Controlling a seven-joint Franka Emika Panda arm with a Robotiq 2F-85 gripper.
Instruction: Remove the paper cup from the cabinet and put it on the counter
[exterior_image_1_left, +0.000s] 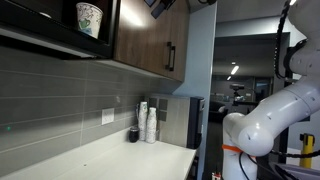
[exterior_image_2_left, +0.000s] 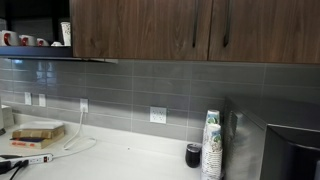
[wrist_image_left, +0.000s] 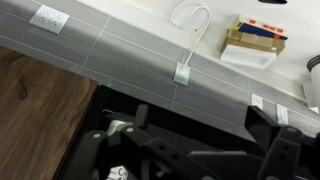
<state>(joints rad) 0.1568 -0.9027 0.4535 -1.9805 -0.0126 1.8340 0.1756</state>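
The robot's gripper will next go to the paper cup in the cabinet's dark open section and close on the cup's upper rim (exterior_image_1_left: 86, 5).
The paper cup (exterior_image_1_left: 89, 18), white with a green pattern, stands upright in the dark open section of the brown cabinet (exterior_image_1_left: 145, 40). It also shows as a pale cup on the open shelf in an exterior view (exterior_image_2_left: 65, 32). My gripper (exterior_image_1_left: 159, 5) is at the top edge of the frame, in front of the cabinet door and apart from the cup. In the wrist view the gripper (wrist_image_left: 205, 125) is open with nothing between its fingers, over the dark cabinet interior. The off-white counter (exterior_image_1_left: 120, 155) lies below and shows in both exterior views (exterior_image_2_left: 120, 160).
Stacked white cups (exterior_image_1_left: 148, 122) and a small dark cup (exterior_image_2_left: 193, 155) stand by the black appliance box (exterior_image_1_left: 190, 120). A box (exterior_image_2_left: 38, 135) with cables lies on the counter. White-and-red mugs (exterior_image_2_left: 8, 38) sit on the shelf. The closed door has a black bar handle (exterior_image_1_left: 170, 55).
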